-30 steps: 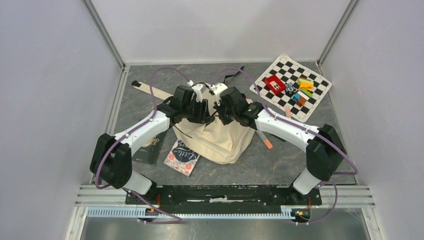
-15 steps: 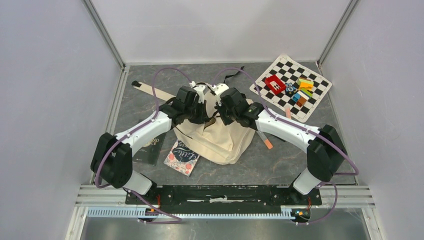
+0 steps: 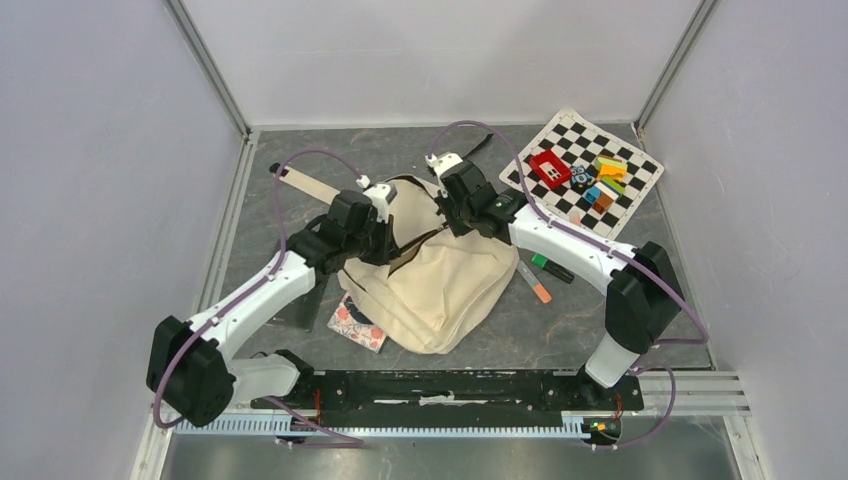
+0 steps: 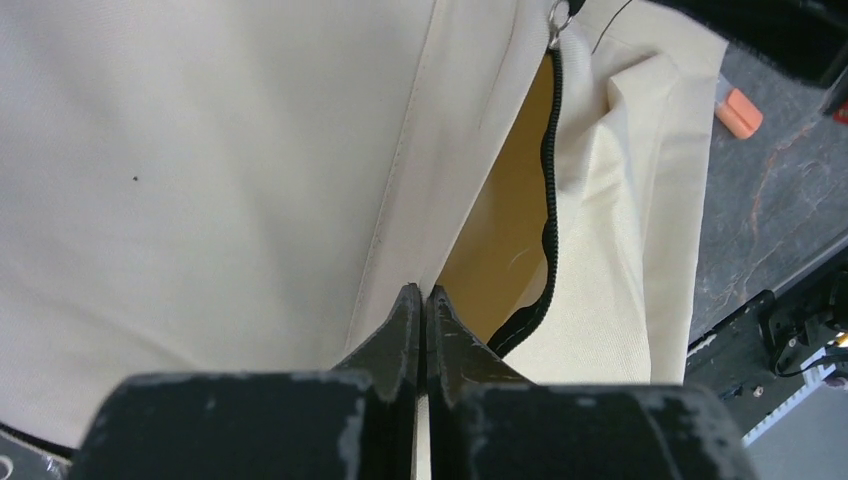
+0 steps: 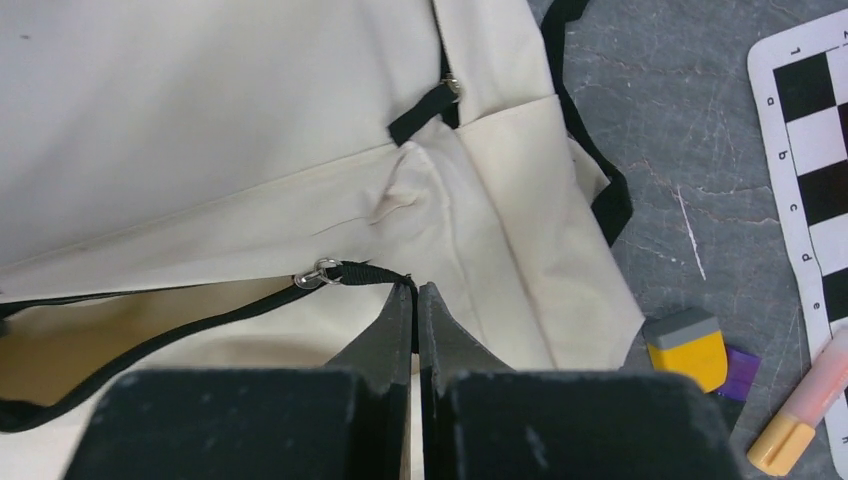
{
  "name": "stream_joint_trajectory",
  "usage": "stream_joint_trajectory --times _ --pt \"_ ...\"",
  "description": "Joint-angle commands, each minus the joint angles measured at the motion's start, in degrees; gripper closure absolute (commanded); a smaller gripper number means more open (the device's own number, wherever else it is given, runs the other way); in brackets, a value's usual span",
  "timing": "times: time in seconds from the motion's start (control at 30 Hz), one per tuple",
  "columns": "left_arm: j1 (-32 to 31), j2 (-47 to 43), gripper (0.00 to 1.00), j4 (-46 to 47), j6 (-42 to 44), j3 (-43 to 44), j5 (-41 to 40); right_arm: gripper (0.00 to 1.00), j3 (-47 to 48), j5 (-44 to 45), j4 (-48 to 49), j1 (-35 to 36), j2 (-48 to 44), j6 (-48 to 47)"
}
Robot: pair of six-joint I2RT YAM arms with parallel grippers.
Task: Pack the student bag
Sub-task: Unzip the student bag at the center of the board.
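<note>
Next, I open my left gripper, take the cream fabric [image 4: 435, 175] beside the zipper and swing the student bag straight, because it lies crooked with its opening at a slant.
The student bag [image 3: 440, 285] is a large cream canvas backpack lying mid-table, its black zipper partly open. My left gripper [image 3: 377, 222] is shut on the cream fabric edge beside the opening, as the left wrist view [image 4: 421, 292] shows, with the zipper [image 4: 548, 200] and the yellowish inside to its right. My right gripper [image 3: 452, 203] is shut on the black zipper pull strap [image 5: 375, 273] behind its metal ring [image 5: 320, 271], at the bag's far end. A floral book [image 3: 355, 323] pokes out from under the bag's near left edge. A dark book [image 3: 308, 300] lies under my left arm.
A checkerboard mat [image 3: 575, 195] with a red box [image 3: 550, 168] and coloured blocks lies at the far right. An orange-capped marker [image 3: 533, 281] and a green marker [image 3: 551, 268] lie right of the bag. A beige strap [image 3: 305, 183] trails far left. A yellow eraser [image 5: 688, 346] lies by the bag.
The two grippers have drawn apart, the left toward the near left, the right toward the far side. The bag has dropped flatter and its zipper opening has stretched longer.
</note>
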Motion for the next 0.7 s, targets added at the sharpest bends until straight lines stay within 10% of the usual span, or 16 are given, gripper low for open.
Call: stream_joint_trajectory --times 0.0,0.33,0.67 --pt "0.23 -4.72 0.98 -4.83 0.27 -1.00 -4.40 1.00 0.32 4.47 -0.91 -1.47 -0.38 -0.80" --pt "0.22 -11.03 0.98 -9.42 -7.10 -3.26 -15.07 1.00 -8.30 6.60 0.85 -3.99 -2.37 1.72" --pt "0.27 -15.51 0.98 -6.69 -9.63 -7.55 -9.44 1.00 -13.41 2.15 6.12 -5.07 -0.14 2.74"
